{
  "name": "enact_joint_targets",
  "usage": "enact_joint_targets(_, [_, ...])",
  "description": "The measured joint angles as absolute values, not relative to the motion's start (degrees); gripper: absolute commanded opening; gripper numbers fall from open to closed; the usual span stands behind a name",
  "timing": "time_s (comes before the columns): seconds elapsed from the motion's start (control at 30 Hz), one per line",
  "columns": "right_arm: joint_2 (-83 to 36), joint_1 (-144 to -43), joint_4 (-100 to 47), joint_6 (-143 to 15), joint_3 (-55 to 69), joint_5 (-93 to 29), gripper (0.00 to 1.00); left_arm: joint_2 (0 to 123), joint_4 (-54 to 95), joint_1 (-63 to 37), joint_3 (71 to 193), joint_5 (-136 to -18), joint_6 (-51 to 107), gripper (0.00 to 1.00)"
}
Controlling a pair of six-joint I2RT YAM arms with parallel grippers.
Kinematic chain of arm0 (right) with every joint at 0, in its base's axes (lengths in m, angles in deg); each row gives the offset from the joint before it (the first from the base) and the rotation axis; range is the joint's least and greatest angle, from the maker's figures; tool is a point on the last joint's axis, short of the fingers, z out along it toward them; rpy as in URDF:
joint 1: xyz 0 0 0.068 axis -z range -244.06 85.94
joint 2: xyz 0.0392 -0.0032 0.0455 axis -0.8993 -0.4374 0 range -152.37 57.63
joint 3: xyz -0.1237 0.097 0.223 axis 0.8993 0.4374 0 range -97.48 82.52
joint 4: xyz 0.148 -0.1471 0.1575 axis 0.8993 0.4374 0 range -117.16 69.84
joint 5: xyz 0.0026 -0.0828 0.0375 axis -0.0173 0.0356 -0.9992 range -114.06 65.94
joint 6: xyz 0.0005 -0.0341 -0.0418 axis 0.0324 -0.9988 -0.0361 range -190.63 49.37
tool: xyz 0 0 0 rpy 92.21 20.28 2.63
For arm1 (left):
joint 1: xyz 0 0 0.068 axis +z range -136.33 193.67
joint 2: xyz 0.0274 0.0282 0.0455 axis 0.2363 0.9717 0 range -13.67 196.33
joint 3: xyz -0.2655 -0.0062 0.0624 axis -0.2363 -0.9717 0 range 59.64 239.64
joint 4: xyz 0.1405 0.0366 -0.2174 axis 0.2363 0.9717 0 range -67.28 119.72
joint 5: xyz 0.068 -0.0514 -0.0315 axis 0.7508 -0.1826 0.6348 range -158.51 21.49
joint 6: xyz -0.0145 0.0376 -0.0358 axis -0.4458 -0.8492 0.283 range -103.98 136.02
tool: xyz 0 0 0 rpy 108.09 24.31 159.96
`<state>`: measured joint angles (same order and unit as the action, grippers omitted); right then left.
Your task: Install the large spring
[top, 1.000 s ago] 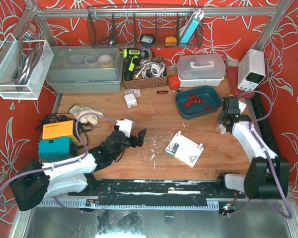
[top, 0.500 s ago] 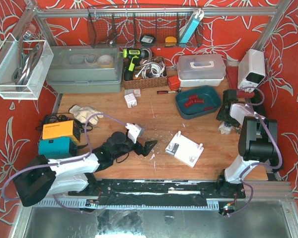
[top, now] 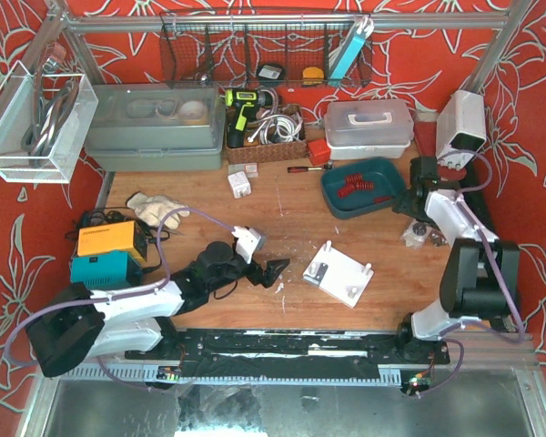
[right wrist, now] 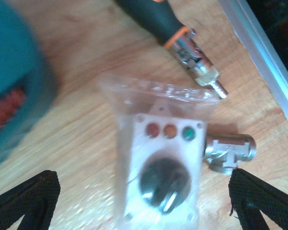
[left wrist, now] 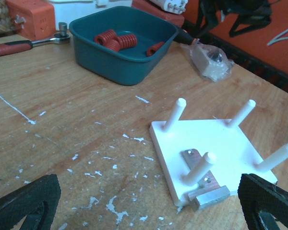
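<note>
The grey metal bracket is on the white base plate, beside a peg. My left gripper goes to its thick end (top: 315, 279) (left wrist: 210, 197) next and closes there.
Several red springs (top: 353, 188) lie in a teal tray (top: 385, 195) at the back right; they also show in the left wrist view (left wrist: 116, 40). A white base plate (top: 338, 275) with upright pegs lies mid-table, tilted, and shows in the left wrist view (left wrist: 216, 141). My left gripper (top: 275, 270) is open and empty just left of the plate; in its wrist view (left wrist: 144, 211) the fingers (left wrist: 24, 201) stand wide apart. My right gripper (top: 417, 202) is open and empty right of the tray, above a clear bag of parts (right wrist: 163, 163). The tray's edge (right wrist: 14, 91) is blurred.
A screwdriver (right wrist: 168, 24) and a metal fitting (right wrist: 229, 152) lie by the bag. A ratchet (top: 308, 167), a white adapter (top: 239, 185), a clear lidded box (top: 369, 127), a grey bin (top: 155, 127), orange and teal devices (top: 106, 255) and a power supply (top: 461, 127) ring the table.
My left gripper has moved right, close to the white plate. My right arm has moved its elbow back, and its gripper has stayed by the tray's right side.
</note>
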<state>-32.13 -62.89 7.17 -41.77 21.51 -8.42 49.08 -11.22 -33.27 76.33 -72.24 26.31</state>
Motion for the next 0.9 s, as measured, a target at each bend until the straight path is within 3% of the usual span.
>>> enact_joint_targets(0.23, [-19.4, -71.2, 9.0, -44.2, 22.9, -13.8, 0.93, 53.2, -8.0, -33.3, 80.7, -68.2, 26.7, 0.88])
enact_joint_targets(0.47, [-9.4, -81.7, 8.3, -44.1, 28.0, -17.5, 0.99, 55.7, -4.0, -34.2, 82.7, -66.7, 30.4, 0.84])
enact_joint_targets(0.73, [1.2, -86.4, 0.3, -43.8, 37.0, -21.9, 0.99, 56.0, 0.5, -40.6, 84.3, -63.2, 36.5, 0.85])
enact_joint_targets(0.9, [1.5, -86.9, -3.3, -44.4, 41.1, -22.4, 0.99, 56.9, 2.4, -47.1, 84.9, -59.1, 40.4, 0.96])
